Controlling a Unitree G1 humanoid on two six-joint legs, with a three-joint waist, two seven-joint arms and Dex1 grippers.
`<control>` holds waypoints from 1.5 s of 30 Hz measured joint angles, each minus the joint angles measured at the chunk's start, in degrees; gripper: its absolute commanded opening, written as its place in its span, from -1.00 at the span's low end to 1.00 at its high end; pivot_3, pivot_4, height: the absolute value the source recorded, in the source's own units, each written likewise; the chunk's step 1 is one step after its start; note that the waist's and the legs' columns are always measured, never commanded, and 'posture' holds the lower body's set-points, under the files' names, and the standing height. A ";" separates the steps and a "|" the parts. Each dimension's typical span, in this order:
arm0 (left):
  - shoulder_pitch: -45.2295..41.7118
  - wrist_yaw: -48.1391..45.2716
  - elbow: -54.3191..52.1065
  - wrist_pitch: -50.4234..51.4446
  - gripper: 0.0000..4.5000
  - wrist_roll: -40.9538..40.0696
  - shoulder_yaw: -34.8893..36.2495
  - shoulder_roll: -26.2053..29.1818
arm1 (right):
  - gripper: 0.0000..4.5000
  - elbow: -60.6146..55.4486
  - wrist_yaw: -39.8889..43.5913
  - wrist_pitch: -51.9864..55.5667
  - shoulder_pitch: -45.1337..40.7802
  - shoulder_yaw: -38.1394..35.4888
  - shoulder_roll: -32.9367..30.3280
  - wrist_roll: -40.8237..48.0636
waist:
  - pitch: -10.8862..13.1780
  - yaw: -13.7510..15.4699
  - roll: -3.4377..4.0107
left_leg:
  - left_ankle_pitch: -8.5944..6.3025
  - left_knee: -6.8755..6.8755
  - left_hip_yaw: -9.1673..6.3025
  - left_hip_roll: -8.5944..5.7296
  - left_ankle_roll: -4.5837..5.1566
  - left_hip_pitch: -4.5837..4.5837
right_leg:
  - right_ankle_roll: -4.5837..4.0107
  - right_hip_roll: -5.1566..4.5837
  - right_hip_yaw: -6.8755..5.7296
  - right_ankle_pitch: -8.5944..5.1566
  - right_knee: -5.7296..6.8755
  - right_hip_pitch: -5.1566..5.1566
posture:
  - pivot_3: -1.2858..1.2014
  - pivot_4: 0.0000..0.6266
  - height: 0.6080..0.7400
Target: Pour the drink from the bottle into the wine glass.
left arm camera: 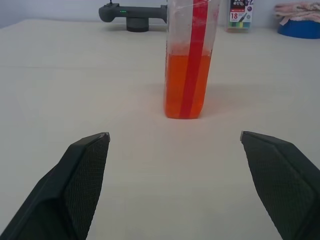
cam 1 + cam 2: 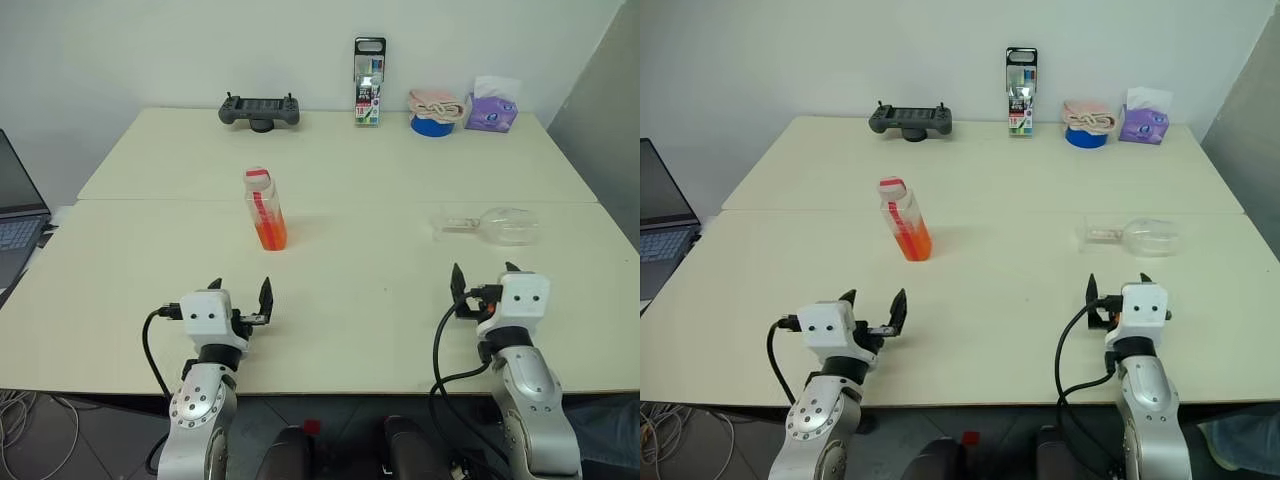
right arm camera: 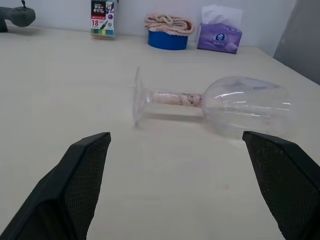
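Note:
The bottle's clear upper body [image 2: 262, 202] [image 1: 193, 22] is just below its cap and above the orange drink. My left gripper will go there next and close on it.
The bottle [image 2: 265, 208] stands upright mid-table, clear plastic with a red-and-white strip and cap, the orange drink [image 1: 186, 85] filling its lower part. The wine glass [image 2: 493, 225] lies on its side at the right, foot toward the bottle, bowl toward the table's right edge. My left gripper [image 2: 241, 296] hovers open near the front edge, short of the bottle, nothing between its fingers [image 1: 82, 170]. My right gripper [image 2: 484, 277] is open too, just in front of the lying wine glass [image 3: 220, 102], apart from it.
Along the far edge sit a black controller [image 2: 259, 111], a tall marker pack [image 2: 368, 82], a roll of blue tape with a cloth [image 2: 433, 112] and a purple tissue box [image 2: 491, 108]. A laptop [image 2: 18, 225] stands off the table's left side.

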 measured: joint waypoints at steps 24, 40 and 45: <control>-11.64 2.17 3.54 0.38 0.98 2.76 -0.94 0.05 | 1.00 -0.01 27.63 13.12 -18.12 9.20 -14.55 17.30 | -0.01 -0.10 -0.05 | 0.01 0.10 -0.01 -0.02 0.02 0.13 | 0.13 0.04 -0.03 0.13 0.02 0.16 | 0.03 -0.52 1.00; -28.75 3.60 17.76 1.15 0.98 3.65 1.06 2.00 | 1.00 9.39 35.16 18.15 -33.33 9.17 -17.30 24.70 | -0.04 0.03 -0.11 | 0.01 0.08 -0.02 -0.05 0.02 0.13 | 0.17 0.02 -0.04 0.16 0.01 0.18 | 0.03 -0.52 1.00; -32.90 3.79 22.83 -1.02 0.98 4.23 1.03 2.43 | 1.00 9.42 35.46 17.62 -33.41 10.21 -17.14 24.62 | -0.05 0.05 -0.11 | 0.01 0.08 -0.02 -0.06 0.02 0.13 | 0.19 0.02 -0.02 0.17 -0.01 0.17 | 0.03 -0.52 1.00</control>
